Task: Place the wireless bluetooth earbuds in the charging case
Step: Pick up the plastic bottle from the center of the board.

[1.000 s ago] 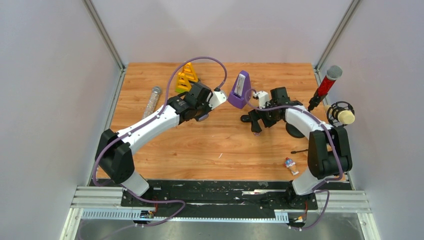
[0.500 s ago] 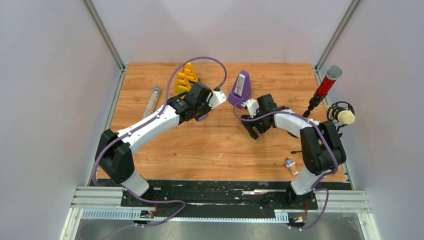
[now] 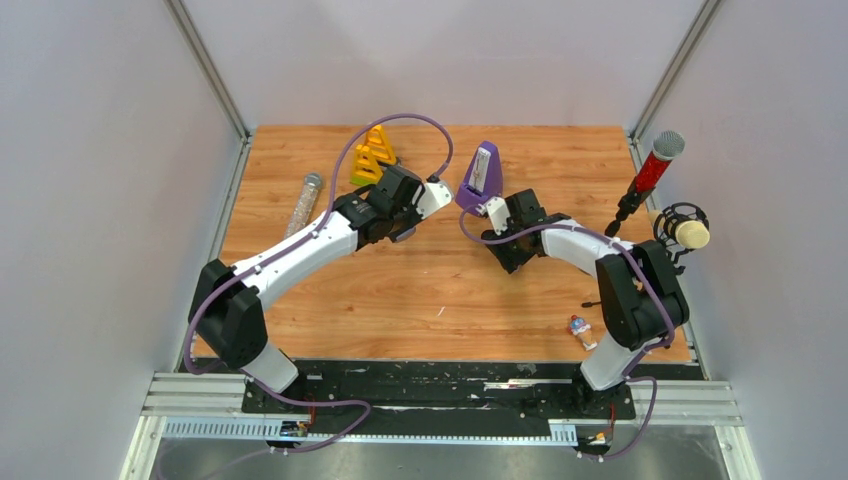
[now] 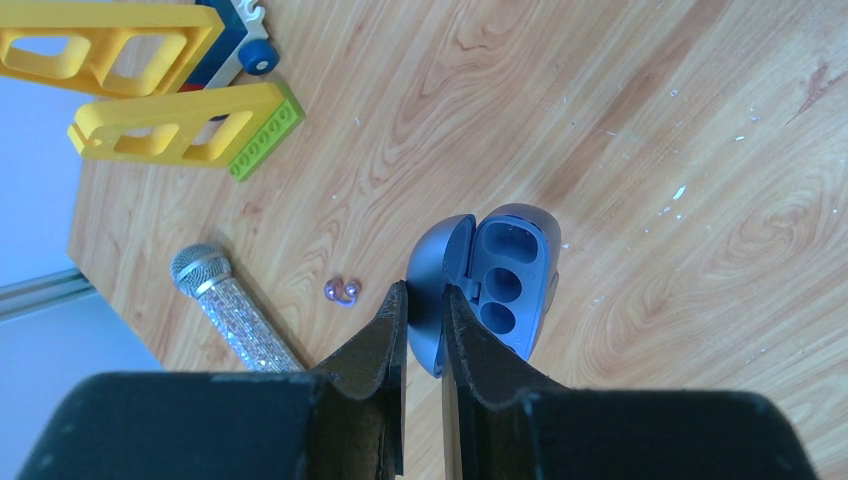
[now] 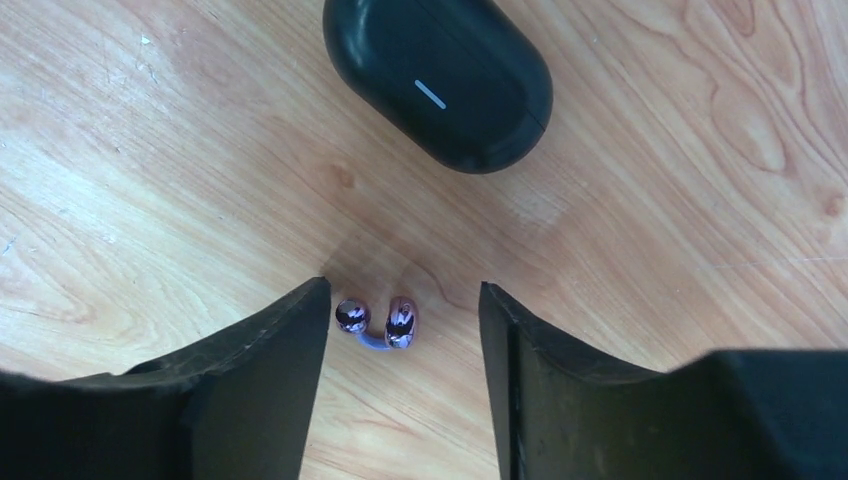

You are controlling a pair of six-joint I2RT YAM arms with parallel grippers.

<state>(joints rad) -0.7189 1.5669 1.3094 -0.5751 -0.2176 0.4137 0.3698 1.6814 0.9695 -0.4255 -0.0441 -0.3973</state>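
Observation:
The purple clip earbud is sitting off-center, near one finger of my right gripper. I should shift over and close around both its beads (image 5: 378, 320).
My left gripper (image 4: 425, 300) is shut on the raised lid of a grey-blue case (image 4: 512, 280). The case is open and its round wells are empty. It also shows in the top view (image 3: 404, 236). A purple clip earbud (image 4: 342, 291), two shiny beads on a bridge, lies on the wood left of it. My right gripper (image 5: 402, 290) is open, with a second purple clip earbud (image 5: 378, 322) on the table between its fingers, nearer the left one. A glossy black charging case (image 5: 437, 80), closed, lies just beyond the fingertips. No black buds show.
A purple metronome (image 3: 482, 178) stands just behind my right wrist. Yellow bricks (image 3: 372, 155) and a glittery microphone (image 3: 305, 200) lie at the back left. A red microphone (image 3: 650, 175) and a foam-tipped one (image 3: 686, 230) are at the right edge. A small figure (image 3: 580, 331) lies front right.
My right gripper has come down and turned slightly, and now stands over the purple earbud and the black case. My left arm has not moved.

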